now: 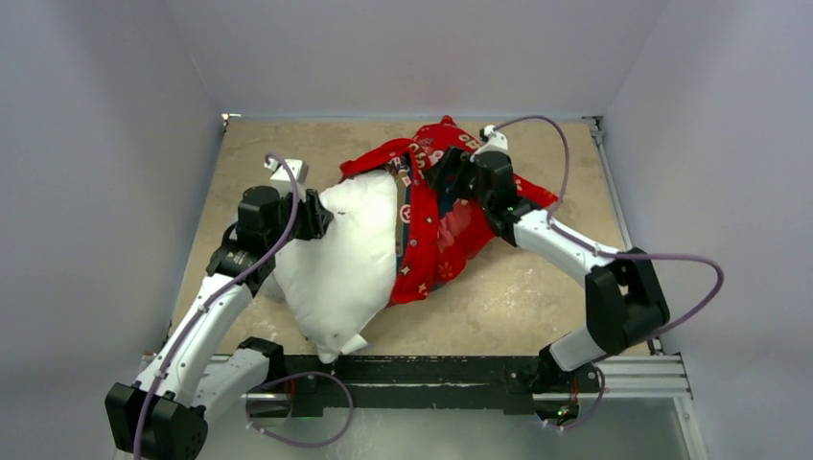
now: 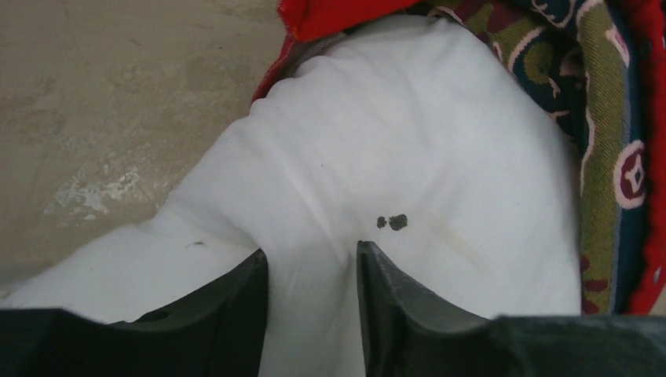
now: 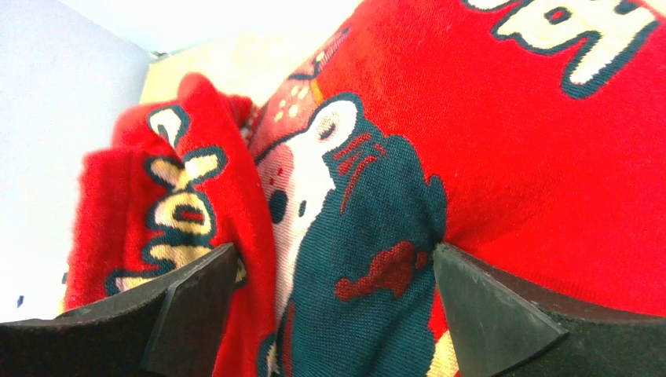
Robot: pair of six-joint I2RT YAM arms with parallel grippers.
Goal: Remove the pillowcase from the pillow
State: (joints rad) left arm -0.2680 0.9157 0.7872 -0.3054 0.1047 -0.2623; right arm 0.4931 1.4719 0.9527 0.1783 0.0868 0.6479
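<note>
I should move my right gripper to the red pillowcase next and close it on the near end of its opening edge (image 1: pixel 428 271), beside the bare pillow.
The white pillow (image 1: pixel 350 254) lies left of centre, more than half of it bare, its far right part still inside the red printed pillowcase (image 1: pixel 443 225). My left gripper (image 1: pixel 324 213) is at the pillow's upper left edge. In the left wrist view it (image 2: pixel 312 259) is shut on a fold of the pillow (image 2: pixel 408 141), with the pillowcase's edge (image 2: pixel 612 118) beyond. My right gripper (image 1: pixel 443 174) is on top of the bunched pillowcase. In the right wrist view it (image 3: pixel 334 259) is open over a thick bunch of the pillowcase (image 3: pixel 510 157).
The beige tabletop (image 1: pixel 537 287) is boxed in by grey walls (image 1: pixel 105 144) on the left, back and right. A black rail (image 1: pixel 431 369) with the arm bases runs along the near edge. The pillow's near corner with its tag (image 1: pixel 331 347) reaches that rail.
</note>
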